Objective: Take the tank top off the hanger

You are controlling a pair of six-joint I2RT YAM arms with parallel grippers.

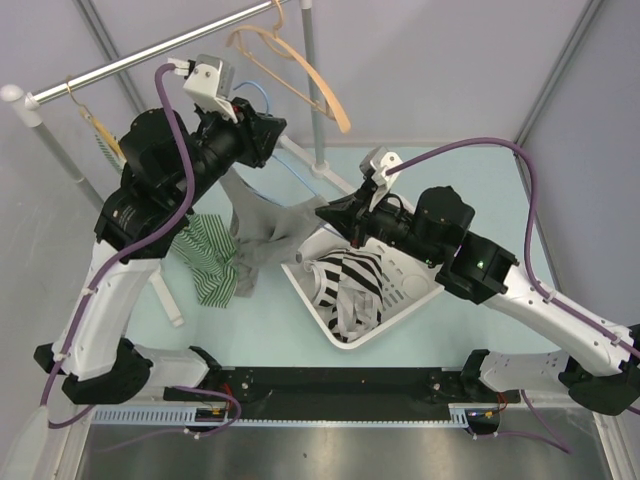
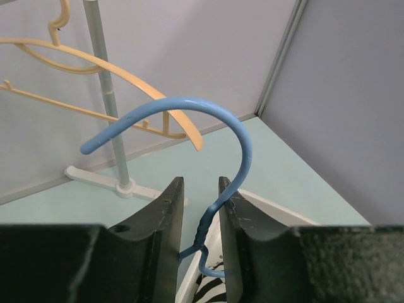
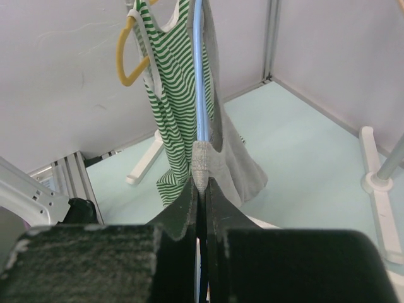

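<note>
The blue hanger's neck is at a slant between my left gripper's fingers, so I need to line them up and close on the neck's twist (image 2: 202, 232) before I free the grey strap.
A grey tank top (image 1: 262, 235) hangs on a blue wire hanger (image 2: 189, 104), held in the air over the table's left middle. My left gripper (image 1: 268, 135) is part open around the hanger's twisted neck (image 2: 203, 227), below the hook; the wire runs between its jaws in the left wrist view (image 2: 201, 184). My right gripper (image 1: 328, 213) is shut on a grey shoulder strap (image 3: 201, 165) of the tank top, pinching it right at the end of the blue hanger arm (image 3: 199, 76). The grey cloth (image 3: 237, 164) droops beyond the jaws (image 3: 201, 183).
A white basket (image 1: 415, 295) with zebra-striped clothes sits under my right arm. A green striped tank top (image 1: 210, 258) hangs on a yellow hanger (image 3: 129, 57) at the left. A peach hanger (image 1: 295, 70) hangs on the rail (image 1: 150, 52). White stand feet (image 3: 375, 170) lie on the table.
</note>
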